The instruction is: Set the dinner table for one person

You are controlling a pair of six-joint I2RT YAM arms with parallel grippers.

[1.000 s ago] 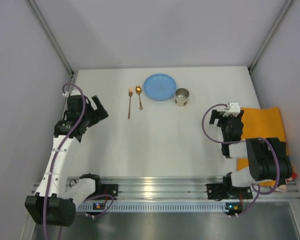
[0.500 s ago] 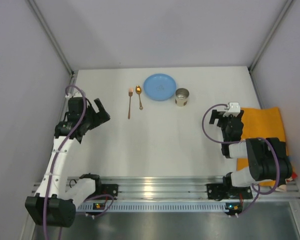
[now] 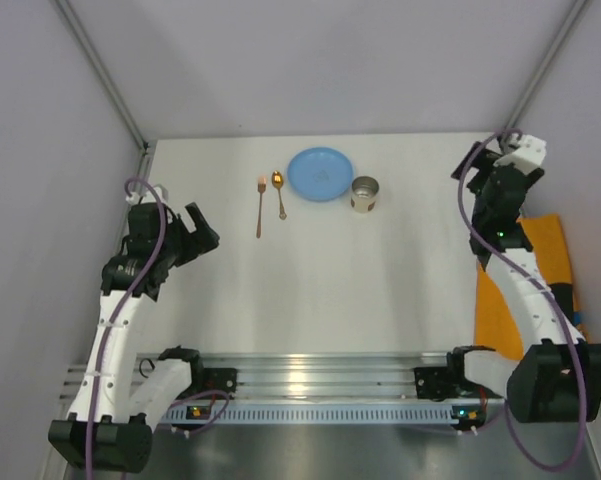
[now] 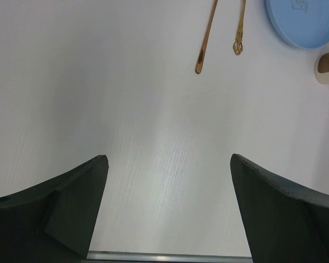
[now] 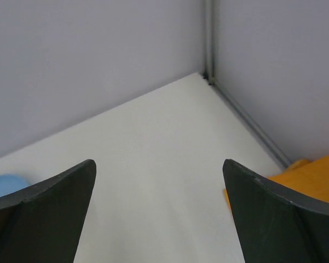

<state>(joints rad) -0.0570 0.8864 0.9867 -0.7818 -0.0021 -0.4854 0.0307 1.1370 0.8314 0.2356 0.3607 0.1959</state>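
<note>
Next, my right gripper goes to the orange placemat and closes on its long edge (image 3: 479, 272) facing the open middle of the dinner table.
On the white dinner table (image 3: 330, 280) a fork (image 3: 260, 207), a spoon (image 3: 279, 192), a blue plate (image 3: 320, 173) and a small metal cup (image 3: 365, 193) lie in a row near the far edge. An orange placemat (image 3: 540, 290) lies at the right edge. My left gripper (image 3: 202, 228) is open and empty, left of the fork; its view shows the fork handle (image 4: 207, 38), spoon handle (image 4: 241, 27), plate (image 4: 304, 22) and cup (image 4: 328, 68). My right gripper (image 3: 477, 160) is open and empty, raised near the far right corner, right of the cup.
Grey walls enclose the table on the left, back and right. The right wrist view shows the far right corner (image 5: 208, 76), a sliver of the plate (image 5: 5, 183) and the placemat's edge (image 5: 312, 175). An aluminium rail (image 3: 320, 375) runs along the near edge.
The right arm has swung from beside the placemat up to the far right of the table. The left gripper has drifted slightly nearer.
</note>
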